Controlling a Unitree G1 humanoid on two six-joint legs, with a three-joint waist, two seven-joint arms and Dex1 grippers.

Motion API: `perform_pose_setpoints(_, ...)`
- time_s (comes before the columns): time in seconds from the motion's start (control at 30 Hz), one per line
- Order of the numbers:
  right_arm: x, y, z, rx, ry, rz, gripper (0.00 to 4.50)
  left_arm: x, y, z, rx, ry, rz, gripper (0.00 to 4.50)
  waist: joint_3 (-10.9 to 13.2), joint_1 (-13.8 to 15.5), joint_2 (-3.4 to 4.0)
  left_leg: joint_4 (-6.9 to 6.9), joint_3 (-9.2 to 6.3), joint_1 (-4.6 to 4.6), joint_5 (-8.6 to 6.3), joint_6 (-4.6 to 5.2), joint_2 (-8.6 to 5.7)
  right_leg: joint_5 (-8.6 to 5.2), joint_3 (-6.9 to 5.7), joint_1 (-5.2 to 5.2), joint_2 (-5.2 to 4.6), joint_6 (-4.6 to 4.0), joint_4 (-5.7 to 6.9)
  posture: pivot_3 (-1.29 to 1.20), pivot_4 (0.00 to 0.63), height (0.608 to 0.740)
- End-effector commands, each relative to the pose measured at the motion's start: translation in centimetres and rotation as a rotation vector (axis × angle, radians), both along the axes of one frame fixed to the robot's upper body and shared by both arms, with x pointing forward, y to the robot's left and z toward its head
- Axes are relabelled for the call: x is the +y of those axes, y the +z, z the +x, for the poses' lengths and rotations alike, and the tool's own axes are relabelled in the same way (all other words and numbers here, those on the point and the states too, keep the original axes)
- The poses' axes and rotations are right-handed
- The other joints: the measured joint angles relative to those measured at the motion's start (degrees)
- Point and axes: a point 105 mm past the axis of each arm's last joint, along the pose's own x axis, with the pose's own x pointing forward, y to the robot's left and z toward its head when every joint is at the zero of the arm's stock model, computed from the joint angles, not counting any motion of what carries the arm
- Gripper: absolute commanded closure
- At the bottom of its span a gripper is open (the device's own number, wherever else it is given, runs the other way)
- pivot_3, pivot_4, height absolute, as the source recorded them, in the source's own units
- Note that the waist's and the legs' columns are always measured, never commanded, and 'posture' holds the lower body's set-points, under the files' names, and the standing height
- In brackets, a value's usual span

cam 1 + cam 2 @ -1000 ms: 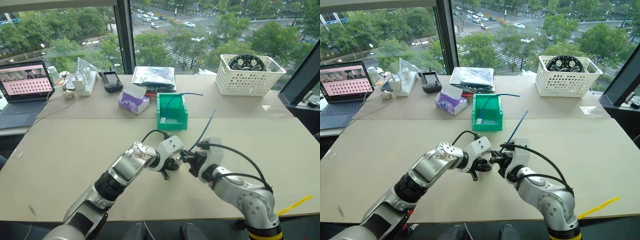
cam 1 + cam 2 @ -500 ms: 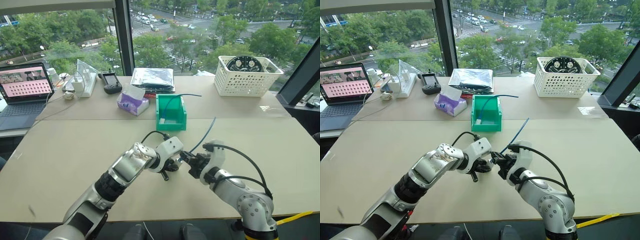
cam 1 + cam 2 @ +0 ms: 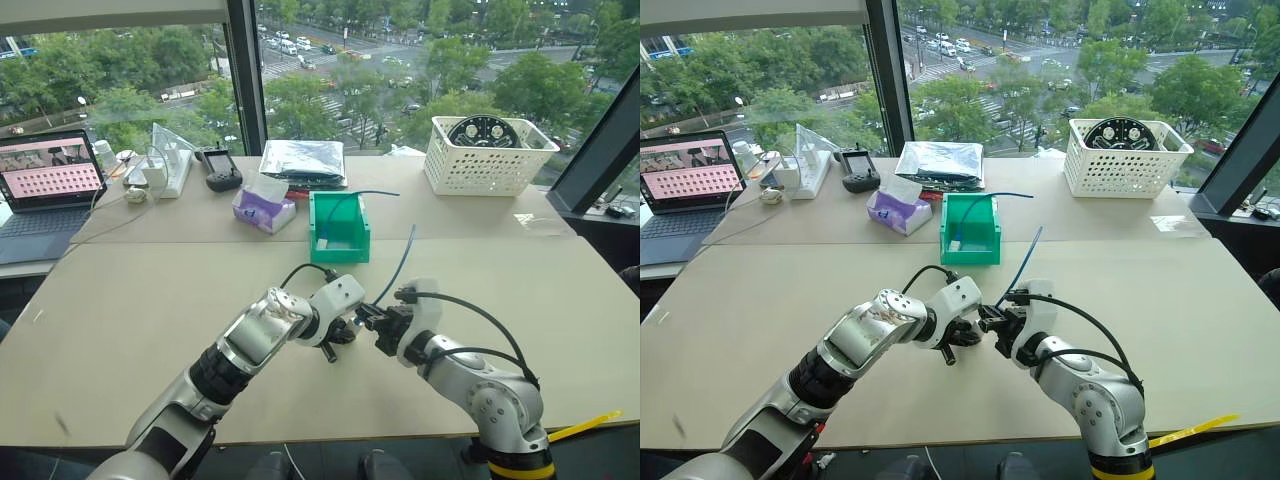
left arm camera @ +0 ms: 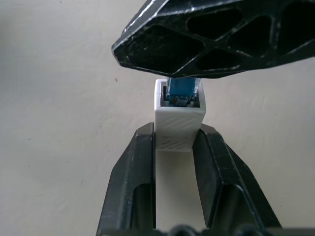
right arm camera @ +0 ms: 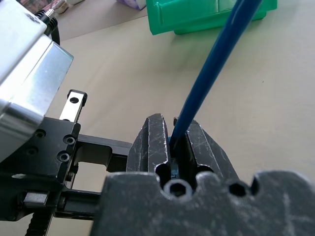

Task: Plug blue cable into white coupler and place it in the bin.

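Note:
I need to release the blue cable and white coupler, now over the near part of the table, with my right gripper next to the other cable's end in the green bin (image 3: 332, 242).
Over the near part of the table my two grippers meet tip to tip. My left gripper (image 4: 177, 135) is shut on the white coupler (image 4: 178, 123), which stands up between its fingers. A blue plug (image 4: 183, 91) sits in the coupler's dark socket, under the right gripper's black fingers (image 4: 211, 34). My right gripper (image 5: 178, 140) is shut on the blue cable (image 5: 211, 64) close to that plug. The rest of the cable (image 3: 405, 260) rises free toward the far side. The green bin (image 3: 340, 250) stands on the table beyond both grippers (image 3: 358, 325).
Another blue cable (image 3: 365, 192) arcs out of the bin. A purple tissue pack (image 3: 264, 208) lies left of the bin and a silver bag (image 3: 303, 160) behind it. A white perforated basket (image 3: 488, 152) stands far right. A laptop (image 3: 48, 190) and power strip (image 3: 170, 165) are far left.
The whole view has shifted slightly. The cable's free length dipped and then swung a little to the left. Both grippers stay together at the same spot.

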Motion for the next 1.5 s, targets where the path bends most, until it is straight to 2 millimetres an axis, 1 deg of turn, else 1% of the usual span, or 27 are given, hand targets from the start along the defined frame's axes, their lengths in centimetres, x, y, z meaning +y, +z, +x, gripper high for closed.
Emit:
perform_pose_setpoints(0.03, 1.6, -4.7, -1.8, 0.209, 0.075, -0.03, 4.5, -1.5, 1.4, -0.9, 0.001, -0.074, -0.1, 2.89, 0.0, -0.08, 0.0, -0.01, 0.0, 0.02, 0.0, 0.0, 0.01, -0.01, 0.0, 0.01, 0.0, -0.01, 0.0, 0.0, 0.15, 0.728)
perform_pose_setpoints(0.07, 1.5, -4.0, -1.4, 0.187, 0.059, 0.004, 4.5, -1.5, 1.7, -1.1, 0.02, -0.081, -0.133, 2.68, 0.0, -0.17, 0.0, -0.03, 0.0, 0.01, 0.0, 0.0, 0.01, -0.01, 0.0, 0.0, 0.0, -0.01, 0.0, 0.0, 0.15, 0.728)
perform_pose_setpoints(0.1, 0.8, -2.8, -0.8, 0.155, 0.016, 0.065, 4.5, -1.2, 1.7, -1.2, 0.041, -0.081, -0.156, 2.19, 0.0, -0.32, 0.0, -0.03, 0.0, -0.01, 0.0, -0.01, 0.03, -0.01, 0.0, -0.05, 0.01, -0.02, 0.0, 0.0, 0.15, 0.728)
perform_pose_setpoints(0.13, 0.3, -1.9, -0.4, 0.135, -0.013, 0.107, 4.5, -1.0, 1.7, -1.2, 0.056, -0.081, -0.17, 1.86, 0.0, -0.36, 0.0, -0.05, 0.02, -0.06, -0.01, -0.01, 0.06, -0.01, 0.0, -0.13, 0.03, -0.02, 0.01, 0.0, 0.15, 0.728)
perform_pose_setpoints(0.17, -0.4, -1.3, -0.1, 0.114, -0.044, 0.131, 4.5, -0.4, 1.4, -1.2, 0.057, -0.079, -0.156, 1.39, 0.0, -0.33, 0.0, -0.06, 0.02, -0.12, 0.0, -0.01, 0.09, -0.01, 0.01, -0.21, 0.05, -0.03, 0.02, 0.0, 0.15, 0.728)
perform_pose_setpoints(0.23, -2.3, 0.6, 0.4, 0.067, -0.107, 0.193, 4.5, 0.8, 0.7, -1.1, 0.084, -0.058, -0.154, 0.76, 0.02, -0.37, 0.03, -0.06, 0.01, -0.2, 0.0, -0.01, 0.14, 0.0, 0.01, -0.29, 0.13, -0.05, 0.02, 0.0, 0.15, 0.728)
perform_pose_setpoints(0.27, -3.4, 1.6, 0.5, 0.038, -0.136, 0.213, 4.5, 1.6, 0.4, -1.0, 0.086, -0.039, -0.157, 0.29, 0.06, -0.35, 0.07, -0.06, 0.02, -0.25, 0.0, -0.01, 0.14, 0.01, 0.03, -0.34, 0.14, -0.07, 0.03, 0.0, 0.15, 0.728)
perform_pose_setpoints(0.3, -4.3, 2.7, 0.6, 0.011, -0.152, 0.228, 4.5, 2.3, 0.2, -1.0, 0.088, -0.032, -0.16, 0.05, 0.13, -0.29, 0.13, -0.07, 0.02, -0.28, 0.0, -0.01, 0.14, 0.02, 0.04, -0.37, 0.13, -0.1, 0.04, 0.0, 0.15, 0.728)
perform_pose_setpoints(0.37, -5.6, 4.5, 0.9, -0.032, -0.168, 0.245, 4.5, 3.6, 0.0, -1.3, 0.098, -0.034, -0.17, 0.05, 0.23, -0.3, 0.23, -0.07, 0.03, -0.34, 0.0, -0.01, 0.14, 0.03, 0.05, -0.42, 0.11, -0.14, 0.03, 0.0, 0.15, 0.728)
perform_pose_setpoints(0.43, -6.4, 5.8, 1.4, -0.059, -0.173, 0.249, 4.5, 4.2, 0.1, -1.4, 0.07, -0.053, -0.191, 0.05, 0.31, -0.38, 0.28, -0.07, 0.08, -0.34, 0.0, -0.01, 0.14, 0.05, 0.08, -0.43, 0.09, -0.16, 0.02, 0.0, 0.15, 0.728)
perform_pose_setpoints(0.5, -6.8, 8.5, 2.9, -0.128, -0.16, 0.271, 4.5, 5.3, 1.0, -1.2, 0.041, -0.048, -0.272, 0.05, 0.44, -0.61, 0.36, -0.07, 0.09, -0.31, 0.0, -0.01, 0.15, 0.05, 0.06, -0.41, 0.09, -0.17, 0.02, 0.0, 0.15, 0.728)
perform_pose_setpoints(0.57, -6.7, 10.3, 4.0, -0.166, -0.137, 0.287, 4.5, 6.2, 1.3, -0.9, 0.006, -0.037, -0.304, 0.05, 0.71, -0.72, 0.46, -0.07, 0.22, -0.31, 0.0, -0.01, 0.22, 0.08, 0.07, -0.44, 0.11, -0.23, 0.01, 0.0, 0.15, 0.728)
perform_pose_setpoints(0.67, -4.5, 12.7, 6.9, -0.222, -0.029, 0.219, 4.5, 8.3, 1.4, -0.2, -0.039, 0.025, -0.351, 0.05, 0.84, -0.63, 0.48, -0.07, 0.19, -0.32, 0.0, -0.01, 0.33, 0.1, 0.06, -0.47, 0.31, -0.28, -0.01, 0.0, 0.15, 0.728)
perform_pose_setpoints(0.73, -3.4, 13.2, 8.4, -0.244, 0.022, 0.15, 4.5, 9.0, 1.6, 0.4, -0.072, 0.065, -0.373, 0.05, 0.93, -0.56, 0.53, -0.08, 0.21, -0.36, 0.0, -0.01, 0.35, 0.16, 0.1, -0.53, 0.39, -0.39, -0.01, 0.0, 0.15, 0.728)
perform_pose_setpoints(0.8, -2.1, 14.0, 11.0, -0.286, 0.058, 0.065, 4.5, 9.4, 1.9, 1.2, -0.14, 0.104, -0.369, 0.05, 0.93, -0.34, 0.52, -0.09, 0.2, -0.39, 0.0, 0.0, 0.39, 0.27, 0.07, -0.52, 0.45, -0.6, -0.03, 0.0, 0.15, 0.728)
perform_pose_setpoints(0.83, -1.8, 14.2, 12.0, -0.304, 0.064, 0.022, 4.5, 9.5, 2.0, 1.5, -0.164, 0.119, -0.371, 0.05, 0.97, -0.38, 0.52, -0.09, 0.21, -0.4, 0.0, -0.01, 0.37, 0.32, 0.06, -0.52, 0.45, -0.69, -0.02, 0.0, 0.15, 0.728)
perform_pose_setpoints(0.9, -1.4, 14.0, 14.6, -0.341, 0.062, -0.094, 4.5, 9.8, 3.1, 2.4, -0.267, 0.17, -0.387, 0.05, 1.0, -0.19, 0.5, -0.08, 0.24, -0.46, 0.0, -0.01, 0.33, 0.37, 0.06, -0.51, 0.43, -0.75, -0.05, 0.0, 0.15, 0.728)
perform_pose_setpoints(0.97, -1.0, 13.7, 16.0, -0.364, 0.078, -0.181, 4.5, 10.0, 4.1, 3.2, -0.355, 0.226, -0.405, 0.05, 1.05, 0.0, 0.43, -0.07, 0.24, -0.49, 0.0, -0.01, 0.26, 0.38, 0.05, -0.53, 0.4, -0.75, -0.07, 0.0, 0.15, 0.728)
perform_pose_setpoints(1.07, 0.0, 13.7, 17.0, -0.38, 0.095, -0.2, 4.5, 10.3, 5.1, 3.9, -0.419, 0.308, -0.439, 0.05, 1.06, -0.11, 0.41, -0.09, 0.14, -0.53, -0.05, -0.1, 0.22, 0.42, 0.0, -0.57, 0.32, -0.77, -0.05, 0.0, 0.15, 0.728)
perform_pose_setpoints(1.13, 0.4, 13.6, 17.3, -0.386, 0.106, -0.212, 3.57, 10.5, 5.0, 4.2, -0.437, 0.348, -0.423, 0.0, 1.06, -0.25, 0.4, -0.16, 0.14, -0.58, -0.07, -0.13, 0.16, 0.44, 0.04, -0.67, 0.27, -0.77, 0.0, 0.0, 0.15, 0.728)
perform_pose_setpoints(1.17, 0.5, 13.7, 17.3, -0.392, 0.112, -0.208, 3.32, 10.6, 4.8, 4.3, -0.436, 0.36, -0.413, 0.0, 1.06, -0.29, 0.4, -0.22, 0.16, -0.59, -0.09, -0.16, 0.15, 0.45, 0.05, -0.72, 0.25, -0.78, 0.04, 0.0, 0.15, 0.728)
perform_pose_setpoints(1.2, 0.6, 14.1, 17.4, -0.402, 0.114, -0.201, 2.96, 10.6, 4.8, 4.3, -0.445, 0.366, -0.404, 0.0, 1.06, -0.32, 0.4, -0.32, 0.15, -0.59, -0.08, -0.18, 0.14, 0.45, 0.05, -0.75, 0.23, -0.79, 0.07, 0.0, 0.15, 0.728)
perform_pose_setpoints(1.27, 0.4, 15.3, 17.5, -0.432, 0.104, -0.163, 2.32, 10.7, 4.9, 4.4, -0.448, 0.379, -0.414, 0.0, 1.06, -0.3, 0.4, -0.5, 0.14, -0.7, -0.03, -0.27, 0.02, 0.46, 0.05, -0.96, 0.11, -0.79, 0.16, 0.0, 0.15, 0.728)
perform_pose_setpoints(1.4, -1.1, 17.8, 17.3, -0.493, 0.082, -0.104, 0.96, 10.9, 5.2, 4.4, -0.439, 0.378, -0.455, 0.0, 1.06, -0.24, 0.41, -0.63, 0.1, -1.15, 0.13, -0.54, -0.14, 0.49, 0.01, -1.45, -0.06, -0.75, 0.3, 0.0, 0.15, 0.728)
perform_pose_setpoints(1.43, -1.6, 18.5, 17.1, -0.509, 0.085, -0.086, 0.67, 11.0, 5.2, 4.4, -0.436, 0.376, -0.459, 0.0, 1.06, -0.21, 0.41, -0.64, 0.09, -1.16, 0.13, -0.54, -0.15, 0.49, -0.01, -1.45, -0.08, -0.74, 0.29, 0.0, 0.15, 0.728)
perform_pose_setpoints(1.47, -2.2, 19.1, 16.7, -0.523, 0.096, -0.069, 0.24, 11.1, 5.3, 4.4, -0.437, 0.372, -0.458, 0.0, 1.06, -0.16, 0.41, -0.64, 0.07, -1.17, 0.13, -0.54, -0.16, 0.49, -0.03, -1.44, -0.09, -0.74, 0.27, 0.0, 0.15, 0.728)
perform_pose_setpoints(1.5, -2.9, 19.7, 16.1, -0.538, 0.106, -0.058, 0.03, 11.3, 5.3, 4.5, -0.44, 0.37, -0.454, 0.0, 1.07, -0.12, 0.41, -0.65, 0.07, -1.21, 0.13, -0.54, -0.18, 0.5, -0.04, -1.45, -0.11, -0.73, 0.21, 0.0, 0.15, 0.728)
